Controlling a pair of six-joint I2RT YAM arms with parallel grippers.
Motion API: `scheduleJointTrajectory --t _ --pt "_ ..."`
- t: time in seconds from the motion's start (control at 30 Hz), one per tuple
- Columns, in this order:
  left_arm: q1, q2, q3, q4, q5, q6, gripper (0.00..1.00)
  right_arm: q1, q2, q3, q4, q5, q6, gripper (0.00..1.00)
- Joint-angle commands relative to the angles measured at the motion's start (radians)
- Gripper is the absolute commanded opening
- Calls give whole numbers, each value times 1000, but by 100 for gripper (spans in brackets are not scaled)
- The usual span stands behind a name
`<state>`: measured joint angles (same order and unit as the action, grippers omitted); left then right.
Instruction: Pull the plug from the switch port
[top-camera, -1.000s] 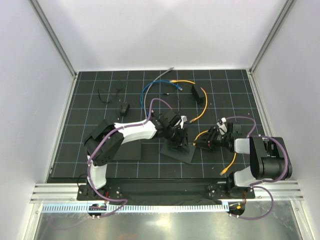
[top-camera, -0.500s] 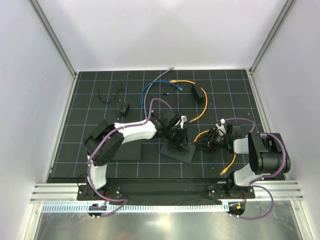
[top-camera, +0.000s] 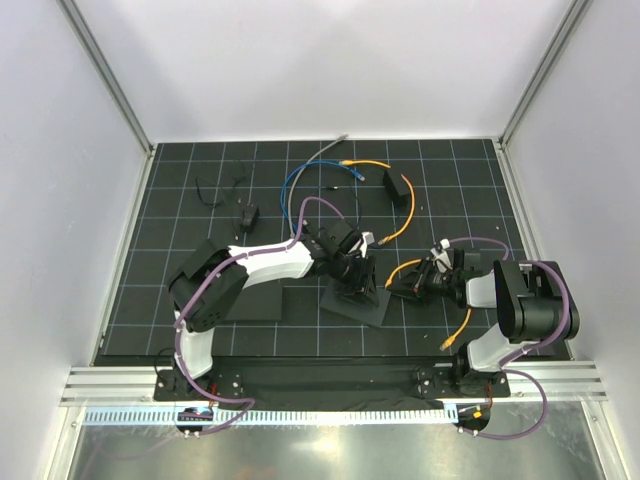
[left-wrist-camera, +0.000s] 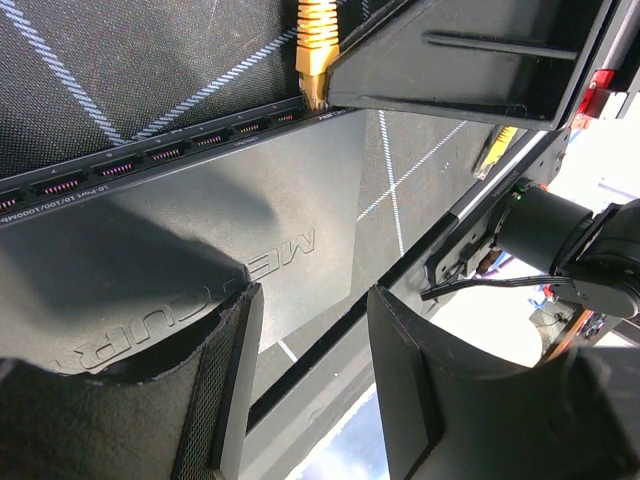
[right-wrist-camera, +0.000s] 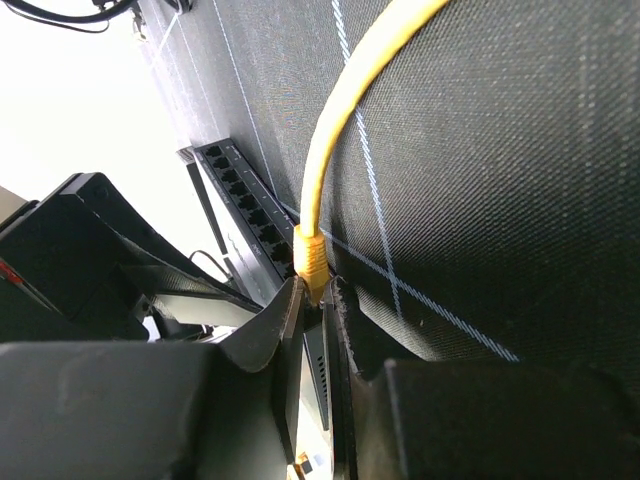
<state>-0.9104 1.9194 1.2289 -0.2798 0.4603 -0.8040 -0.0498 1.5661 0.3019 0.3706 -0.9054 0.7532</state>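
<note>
The plug's end at the port is all that the finger ends of my right gripper pinch, so next I need to take a new, deeper hold on the plug (left-wrist-camera: 318, 40) before carrying it away.
The switch (top-camera: 352, 300) is a flat black box with a row of ports along one edge; it also shows in the left wrist view (left-wrist-camera: 230, 220). The orange plug (right-wrist-camera: 312, 262) sits in an end port and shows in the left wrist view (left-wrist-camera: 318, 40) too. My right gripper (right-wrist-camera: 318, 292) is shut on the plug, right at the port; in the top view it (top-camera: 402, 282) lies just right of the switch. My left gripper (left-wrist-camera: 315, 298) is open and rests on the switch's top, as the top view (top-camera: 358, 275) shows.
The plug's orange cable (top-camera: 462, 322) runs back to a free end by the right base. A small black box (top-camera: 397, 187) with another orange cable, a blue cable (top-camera: 290, 180), a grey cable (top-camera: 328, 150) and a black block with wires (top-camera: 247, 215) lie farther back. A flat black mat (top-camera: 250, 300) lies left.
The right arm has shifted a little to the left, bringing its gripper closer to the switch. The left arm and the switch have not moved.
</note>
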Motion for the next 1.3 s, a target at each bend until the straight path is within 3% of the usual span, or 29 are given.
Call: scheduleJointTrajectory --t 0.0,0.07,0.37,0.67,0.83,1.07,1.17,1.27 --pt "-10 47 -43 -65 -57 35 51 8 17 -6 71 6 11 6" --pt "-10 50 -49 -65 -60 34 51 8 0 -9 71 23 12 1" --pt "-18 70 -58 -93 -78 40 51 8 -66 -15 145 170 106 1" --pt "-27 67 -75 -87 -86 35 50 8 -103 86 34 226 97 1" --pt "-27 38 -63 -84 -87 42 51 8 -150 169 -152 223 49 1" --pt "-25 29 -43 -87 -81 49 51 10 -233 232 -473 249 -110 39" --pt "-27 27 -37 -82 -75 49 51 18 -222 223 -472 273 -86 49" --pt "-28 20 -28 -88 -80 49 52 50 -189 242 -486 338 -48 50"
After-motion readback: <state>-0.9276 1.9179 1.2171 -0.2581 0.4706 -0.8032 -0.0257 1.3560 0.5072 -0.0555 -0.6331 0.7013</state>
